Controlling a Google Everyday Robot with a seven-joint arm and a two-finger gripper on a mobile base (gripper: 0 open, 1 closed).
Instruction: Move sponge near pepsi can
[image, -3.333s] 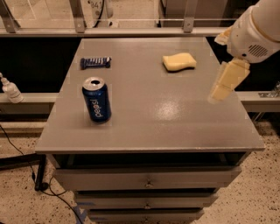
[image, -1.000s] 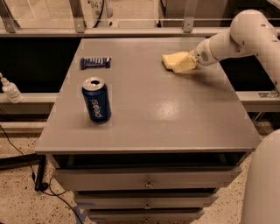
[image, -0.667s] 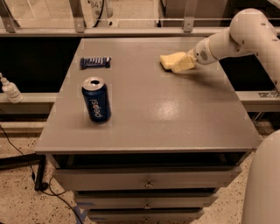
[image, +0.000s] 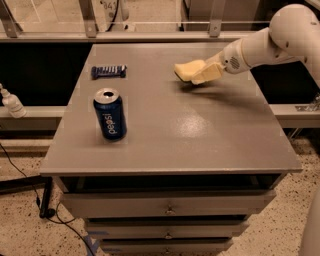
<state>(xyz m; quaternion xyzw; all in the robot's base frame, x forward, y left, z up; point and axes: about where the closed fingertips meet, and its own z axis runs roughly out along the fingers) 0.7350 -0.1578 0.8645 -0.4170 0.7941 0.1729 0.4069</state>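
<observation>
The robot's gripper will release the sponge on the grey table (image: 148, 131) beside the pepsi can's base, toward the robot's white arm.
The pale yellow sponge (image: 186, 69) is at the back right of the grey table (image: 200, 135), a shadow under it. My gripper (image: 206, 74) reaches in from the right on the white arm and is shut on the sponge's right end. The dark blue pepsi can (image: 110, 114) stands upright at the front left of the table, well apart from the sponge.
A flat dark blue snack bar wrapper (image: 108, 71) lies at the back left, behind the can. A small white bottle (image: 11, 102) stands on a ledge off the table's left side. Drawers sit under the table's front edge.
The gripper came down from the right onto the sponge and took hold of it. Over the last second the sponge has moved a little to the left with the gripper.
</observation>
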